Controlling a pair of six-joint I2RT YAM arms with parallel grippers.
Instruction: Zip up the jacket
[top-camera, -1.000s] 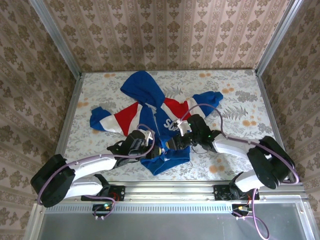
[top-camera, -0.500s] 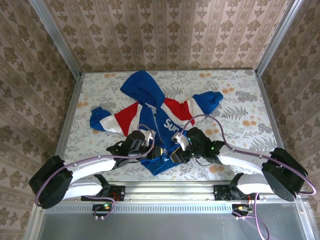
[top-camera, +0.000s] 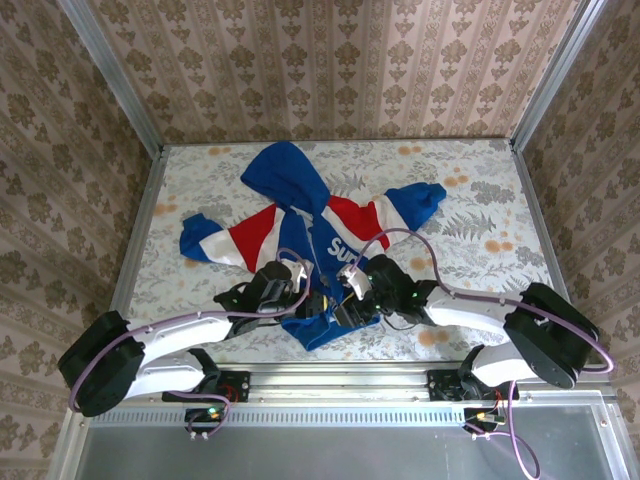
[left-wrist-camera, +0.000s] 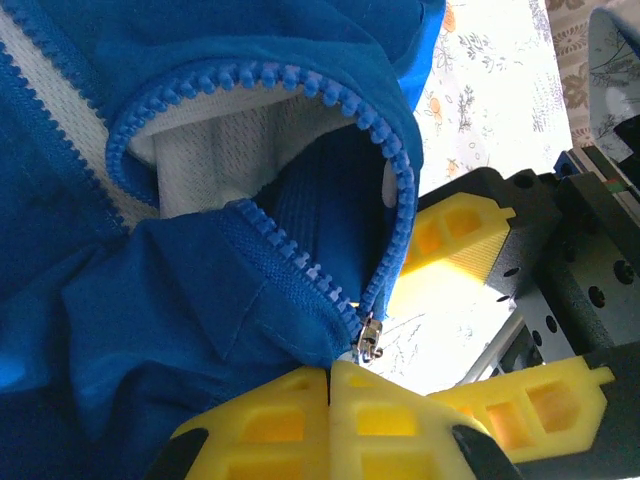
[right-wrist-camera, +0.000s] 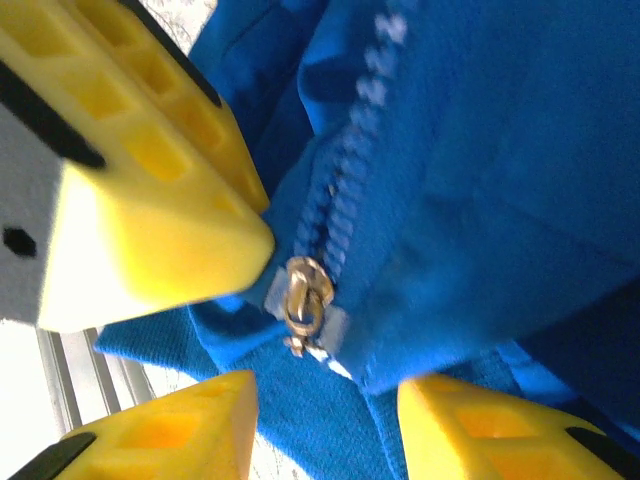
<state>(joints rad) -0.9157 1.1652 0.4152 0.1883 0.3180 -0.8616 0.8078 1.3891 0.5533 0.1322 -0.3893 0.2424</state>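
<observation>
The zipper slider sits beyond the open fingertips of my right gripper, so I need to pinch the pull tab (right-wrist-camera: 297, 343) with my right gripper while my left gripper steadies the fabric.
The jacket (top-camera: 262, 232) lies open on the table, hood to the far side, blue with red and white panels. My left gripper (top-camera: 312, 302) is at its near hem, shut on the fabric (left-wrist-camera: 250, 330) right below the metal zipper slider (left-wrist-camera: 368, 338). Above the slider the two rows of blue teeth (left-wrist-camera: 300, 85) gape apart. My right gripper (top-camera: 341, 310) is just right of the left one and stands open (right-wrist-camera: 325, 430), its yellow fingertips (right-wrist-camera: 180, 430) on either side of the hem, with the slider (right-wrist-camera: 308, 300) a little beyond them and untouched.
The flowered table top (top-camera: 480, 200) has free room right of and behind the jacket. Metal rails (top-camera: 135, 230) and patterned walls close it in on three sides. The near edge bar (top-camera: 330, 378) runs just in front of both grippers. The left gripper's finger (right-wrist-camera: 150, 170) crowds the right wrist view.
My right gripper has slid from beside the chest lettering to the near hem, close to the left gripper, and its jaws have widened. The left gripper has kept its hold.
</observation>
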